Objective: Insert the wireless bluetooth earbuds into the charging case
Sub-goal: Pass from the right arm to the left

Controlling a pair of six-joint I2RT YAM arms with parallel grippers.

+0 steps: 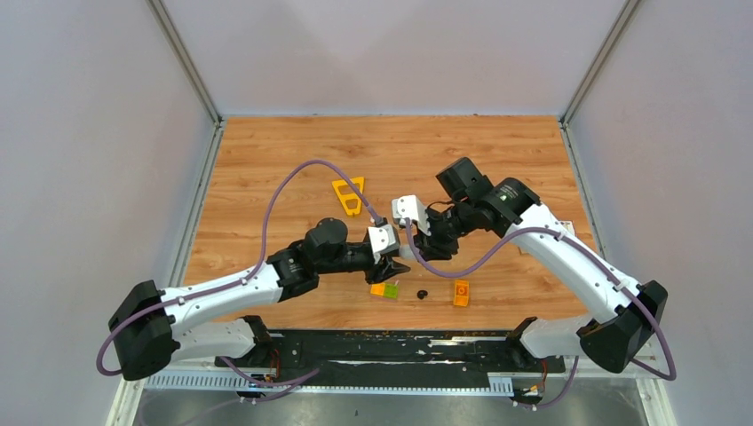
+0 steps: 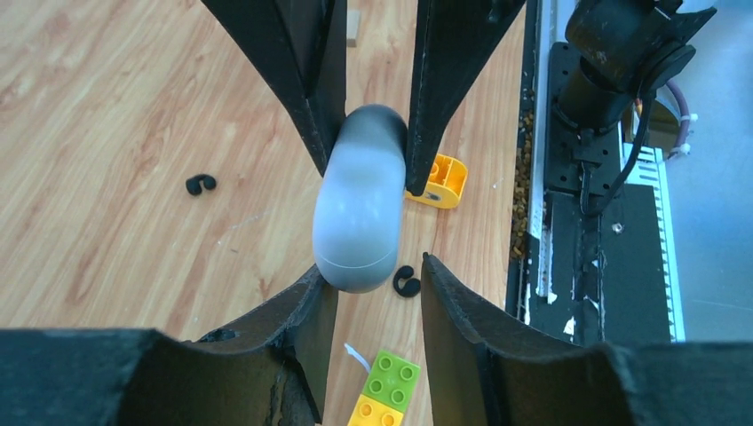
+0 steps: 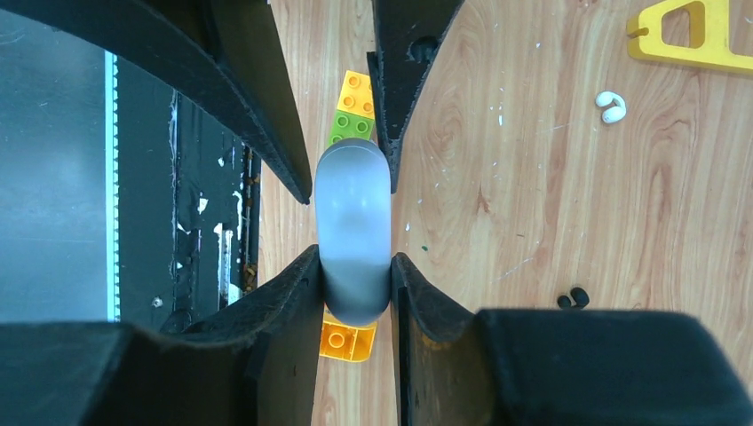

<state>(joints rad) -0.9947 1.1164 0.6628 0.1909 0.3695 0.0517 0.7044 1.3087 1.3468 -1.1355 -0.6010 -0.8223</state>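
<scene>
The robot's right gripper alone holds one end of the shut charging case, so its left gripper should close on the case's other end point(image 2: 357, 253) before the right gripper opens.
The white oval charging case point(image 2: 357, 213) hangs above the table, lid shut, between both grippers. My right gripper point(image 3: 354, 256) is shut on one end of the case point(image 3: 353, 222). My left gripper point(image 2: 371, 266) is open around the other end; one finger touches the case and the other stands apart. In the top view the grippers meet mid-table, left point(image 1: 397, 263) and right point(image 1: 424, 243), and the case shows partly between them. A black earbud point(image 2: 407, 282) lies below the case, also in the top view point(image 1: 422, 295). A second black earbud point(image 2: 201, 185) and a white earbud point(image 3: 610, 106) lie on the wood.
A yellow-green brick point(image 1: 384, 289) and an orange brick point(image 1: 461, 293) lie near the front, either side of the black earbud. A yellow triangular piece point(image 1: 350, 195) lies further back. The black base rail point(image 1: 391, 346) runs along the near edge.
</scene>
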